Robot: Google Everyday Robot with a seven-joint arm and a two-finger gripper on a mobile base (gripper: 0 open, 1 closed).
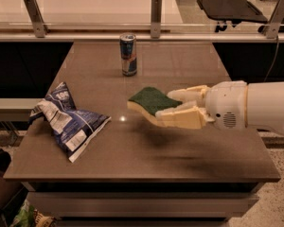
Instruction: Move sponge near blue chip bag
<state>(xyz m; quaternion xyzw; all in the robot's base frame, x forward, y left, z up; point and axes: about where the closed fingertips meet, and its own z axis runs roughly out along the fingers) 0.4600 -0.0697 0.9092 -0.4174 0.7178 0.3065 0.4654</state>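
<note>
Next, my gripper lets go of the sponge on the table (pixel 135 125) close beside the blue chip bag, in front of the drink can.
The sponge (pixel 149 100), pale yellow with a dark green top, is held in the air above the middle of the table. My gripper (pixel 173 107) reaches in from the right and is shut on the sponge's right end, its cream fingers (pixel 184 117) on either side of it. The blue chip bag (pixel 66 121), crumpled with white label patches, lies on the table's left front part, well to the left of the sponge. The sponge casts a shadow on the table below it.
A slim blue-and-silver drink can (pixel 128 55) stands upright at the back middle of the brown table (pixel 194 155). A glass rail with metal posts (pixel 155 17) runs behind the table. A black chair (pixel 229 8) stands at the back right.
</note>
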